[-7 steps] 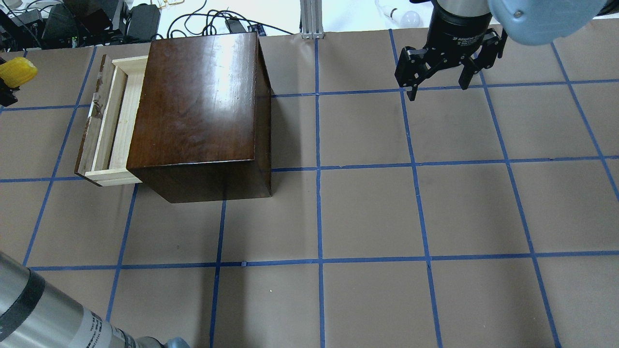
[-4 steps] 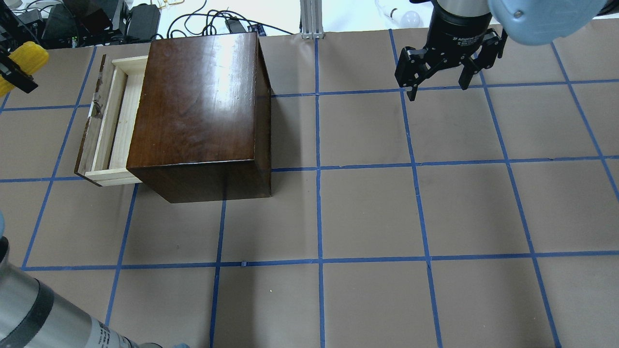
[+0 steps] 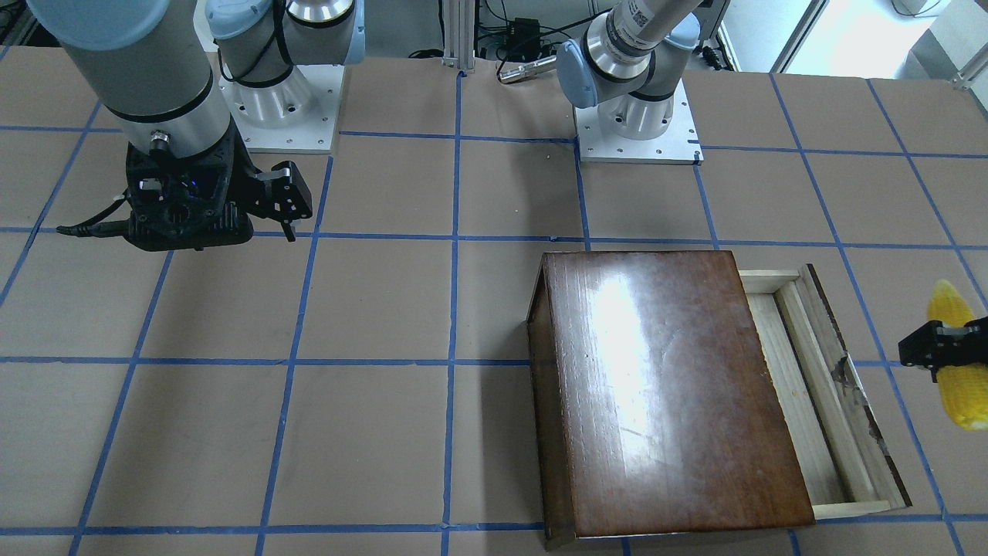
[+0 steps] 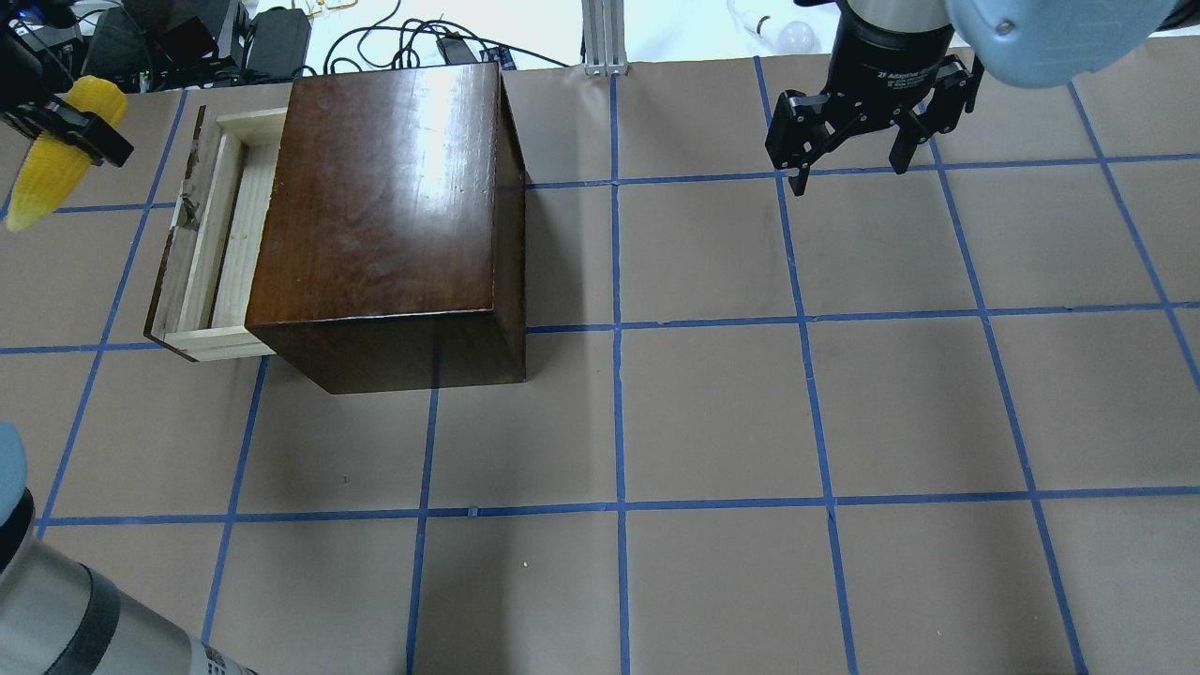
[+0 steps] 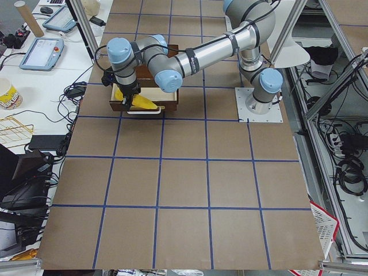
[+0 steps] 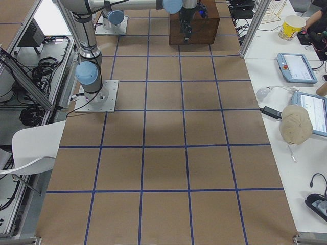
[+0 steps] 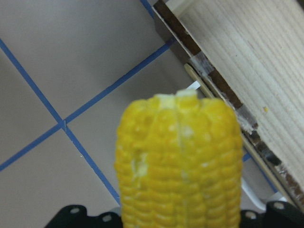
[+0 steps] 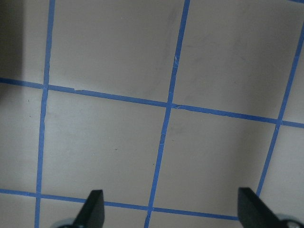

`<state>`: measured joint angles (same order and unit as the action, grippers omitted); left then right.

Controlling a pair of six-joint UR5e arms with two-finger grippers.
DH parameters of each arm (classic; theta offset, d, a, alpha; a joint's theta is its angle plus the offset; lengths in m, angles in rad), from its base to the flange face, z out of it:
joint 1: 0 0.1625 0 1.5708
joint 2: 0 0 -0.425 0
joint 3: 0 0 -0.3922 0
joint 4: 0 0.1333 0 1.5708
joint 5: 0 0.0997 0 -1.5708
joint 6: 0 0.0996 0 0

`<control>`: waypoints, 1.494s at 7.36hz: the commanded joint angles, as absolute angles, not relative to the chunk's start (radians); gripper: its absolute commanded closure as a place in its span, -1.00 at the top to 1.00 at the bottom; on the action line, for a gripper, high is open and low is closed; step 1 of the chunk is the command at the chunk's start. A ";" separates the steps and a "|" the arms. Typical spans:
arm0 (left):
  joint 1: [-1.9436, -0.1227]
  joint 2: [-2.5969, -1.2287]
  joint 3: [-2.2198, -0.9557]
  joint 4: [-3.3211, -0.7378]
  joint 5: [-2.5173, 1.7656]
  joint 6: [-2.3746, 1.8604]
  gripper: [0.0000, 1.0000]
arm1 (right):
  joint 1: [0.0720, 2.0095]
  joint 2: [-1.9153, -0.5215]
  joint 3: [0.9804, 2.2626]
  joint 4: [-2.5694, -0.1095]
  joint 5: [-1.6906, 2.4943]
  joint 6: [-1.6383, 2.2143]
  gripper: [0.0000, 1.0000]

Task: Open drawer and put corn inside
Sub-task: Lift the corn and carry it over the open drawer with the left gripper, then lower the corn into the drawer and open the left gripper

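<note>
My left gripper is going to let go of the corn on the drawer's bare bottom [image 3: 815, 393], laying it lengthwise between the drawer's front panel and the cabinet.
The dark-brown cabinet [image 4: 384, 216] stands at the table's far left, and its pale-wood drawer [image 4: 220, 244] is pulled out to the left and holds nothing. My left gripper [image 4: 77, 131] is shut on the yellow corn [image 4: 42, 183] and holds it in the air just left of the drawer's front panel. In the front view the corn [image 3: 961, 394] hangs right of the drawer [image 3: 818, 401]. The left wrist view shows the corn [image 7: 178, 161] close up, with the drawer's edge [image 7: 247, 61] beside it. My right gripper [image 4: 848, 159] is open and empty at the far right, well away from the cabinet.
Cables and equipment [image 4: 187, 37] lie beyond the table's far edge, with an aluminium post [image 4: 605, 37] and a light bulb [image 4: 792, 36]. The arm bases [image 3: 637, 123] sit on the robot's side. Blue tape lines grid the brown table [image 4: 712, 412].
My left gripper has carried the corn rightward from the view's left edge towards the drawer. The drawer, the cabinet and the right arm have not moved.
</note>
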<state>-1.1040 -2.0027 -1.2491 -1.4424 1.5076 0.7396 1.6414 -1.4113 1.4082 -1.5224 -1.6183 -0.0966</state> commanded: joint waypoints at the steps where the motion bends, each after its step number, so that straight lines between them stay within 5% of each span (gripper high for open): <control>1: -1.178 -1.987 -1.264 -1.443 1.525 0.553 -1.00 | 1.641 -1.411 1.408 -1.523 -1.618 -0.097 1.00; 5: -1.221 -1.973 -1.405 -1.304 1.542 0.430 -1.00 | 1.641 -1.411 1.408 -1.522 -1.618 -0.097 1.00; 10: -1.233 -1.990 -1.419 -1.301 1.539 0.402 -1.00 | 1.641 -1.411 1.408 -1.522 -1.618 -0.097 1.00; 11: -1.230 -1.987 -1.419 -1.301 1.540 0.403 0.28 | 1.641 -1.411 1.408 -1.523 -1.618 -0.097 1.00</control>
